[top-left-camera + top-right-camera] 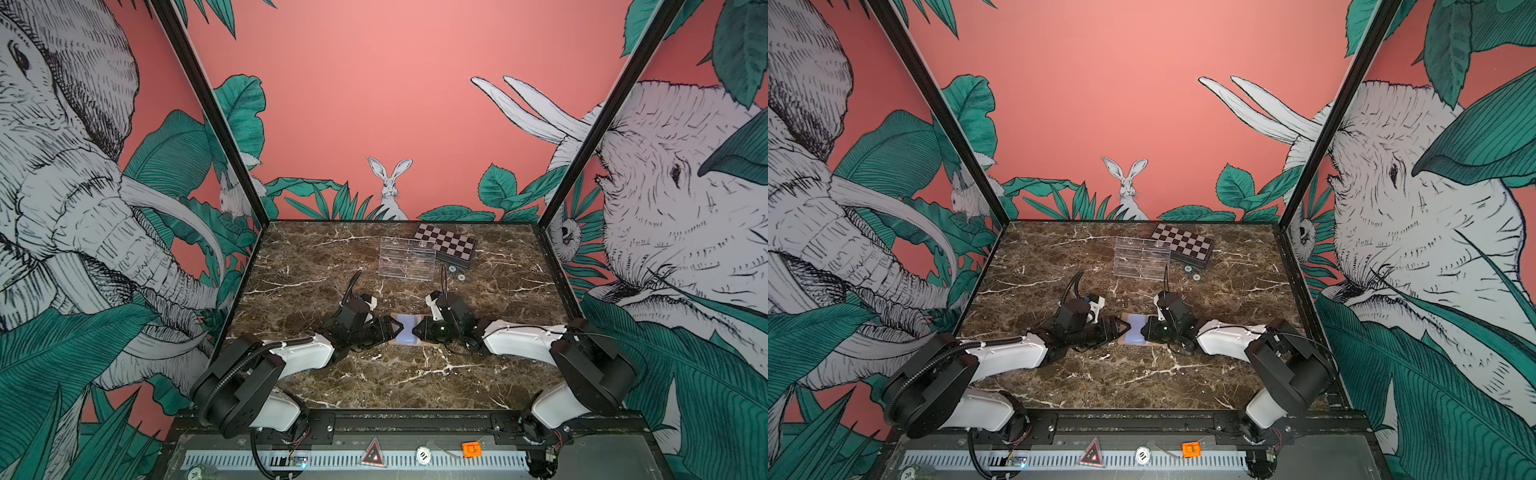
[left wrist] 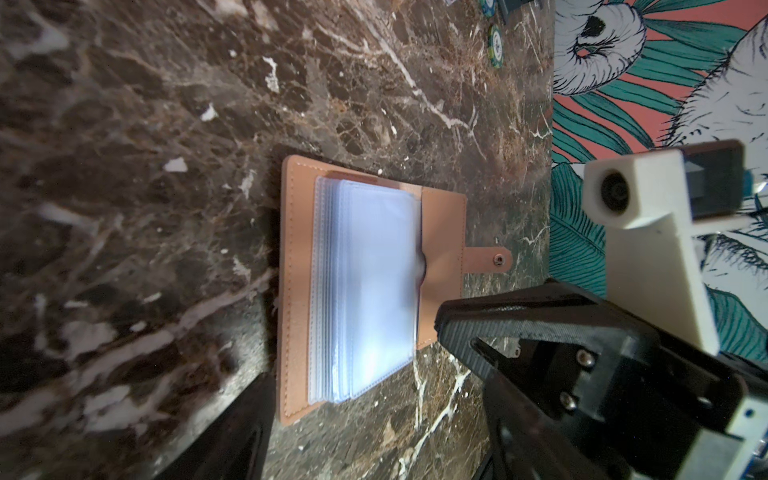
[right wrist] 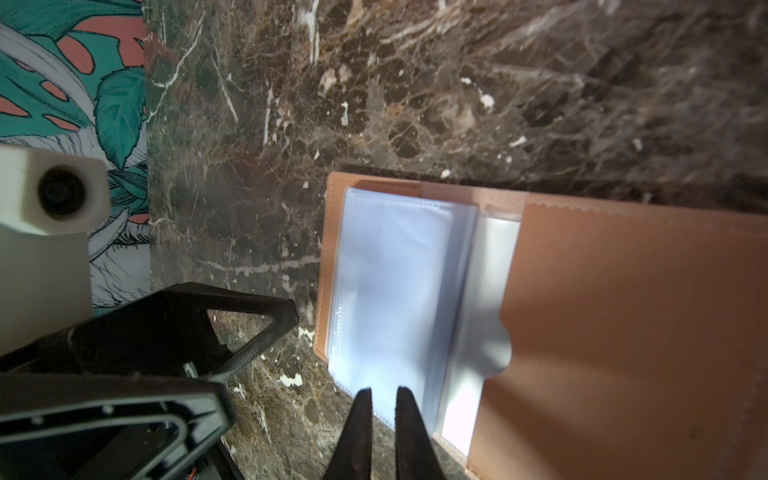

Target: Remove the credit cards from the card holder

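Note:
The sleeve stack is lying flat on a tan cover that is unheld, so my left gripper should pinch the cover's outer edge [image 2: 289,388] before my right gripper separates the sleeves.
The tan card holder [image 1: 422,344] [image 1: 1152,344] lies open on the marble table between my two grippers. Its strap tab [image 2: 488,259] points away from the stack of pale bluish sleeves [image 2: 374,270] [image 3: 395,282]. The credit cards are hidden: none can be made out in the sleeves. My left gripper [image 1: 394,328] [image 1: 1120,328] [image 2: 374,399] stands open at one end of the holder, holding nothing. My right gripper [image 1: 417,328] [image 1: 1144,328] [image 3: 381,392] is shut to a thin slit. Its tips are at the sleeves' edge, and whether a sleeve is pinched does not show.
A clear acrylic compartment tray [image 1: 407,257] [image 1: 1140,257] and a checkered box [image 1: 446,245] [image 1: 1183,245] stand at the back of the table. Two poker chips [image 1: 461,276] [image 2: 494,39] lie beside them. Patterned walls close in both sides.

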Controlling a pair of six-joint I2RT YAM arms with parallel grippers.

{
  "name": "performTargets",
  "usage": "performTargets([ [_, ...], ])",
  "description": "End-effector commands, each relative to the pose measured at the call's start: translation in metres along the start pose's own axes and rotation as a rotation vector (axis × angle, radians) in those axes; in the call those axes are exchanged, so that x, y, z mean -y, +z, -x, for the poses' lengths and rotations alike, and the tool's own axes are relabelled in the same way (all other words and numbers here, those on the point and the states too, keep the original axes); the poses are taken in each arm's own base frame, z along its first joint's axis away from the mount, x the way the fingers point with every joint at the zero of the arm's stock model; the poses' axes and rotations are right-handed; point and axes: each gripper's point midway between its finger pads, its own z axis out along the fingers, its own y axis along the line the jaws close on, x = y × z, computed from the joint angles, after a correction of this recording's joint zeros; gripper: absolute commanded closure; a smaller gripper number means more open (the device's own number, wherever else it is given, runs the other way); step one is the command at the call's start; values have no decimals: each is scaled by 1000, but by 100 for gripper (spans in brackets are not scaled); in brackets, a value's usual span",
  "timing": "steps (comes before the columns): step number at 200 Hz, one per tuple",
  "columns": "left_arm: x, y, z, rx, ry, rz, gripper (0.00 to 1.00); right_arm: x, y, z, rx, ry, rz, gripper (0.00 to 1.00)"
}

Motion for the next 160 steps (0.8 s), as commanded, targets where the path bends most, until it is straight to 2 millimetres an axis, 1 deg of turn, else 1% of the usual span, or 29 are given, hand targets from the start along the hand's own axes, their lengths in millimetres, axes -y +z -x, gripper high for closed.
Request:
performTargets([
  [1, -3, 4, -4, -12, -26, -27, 23, -5, 4, 6, 12, -24, 25, 88],
  [33, -8, 8, -7, -20, -39, -31, 24, 2, 7, 2, 1, -22, 4, 88],
  [63, -7, 9, -8, -24, -35, -44, 26, 5, 8, -1, 0, -14, 4, 88],
  [68, -7, 9, -8, -23, -34, -46, 27, 6, 8, -1, 0, -12, 3, 89],
  [70, -7, 10, -8, -24, -35, -46, 27, 12, 12, -5, -13, -5, -11, 88],
  [73, -7, 10, -9, -23, -33, -48, 28, 14, 13, -6, -18, -2, -15, 89],
  [99, -7, 12, -10, -23, -42, -72, 34, 19, 15, -10, -24, 7, -25, 90],
  [118, -4, 13, -9, -18, -45, -99, 43, 23, 16, -13, -28, 12, -33, 90],
  [160, 6, 9, -3, 10, -22, -138, 49, 27, 15, -15, -30, 13, -46, 90],
])
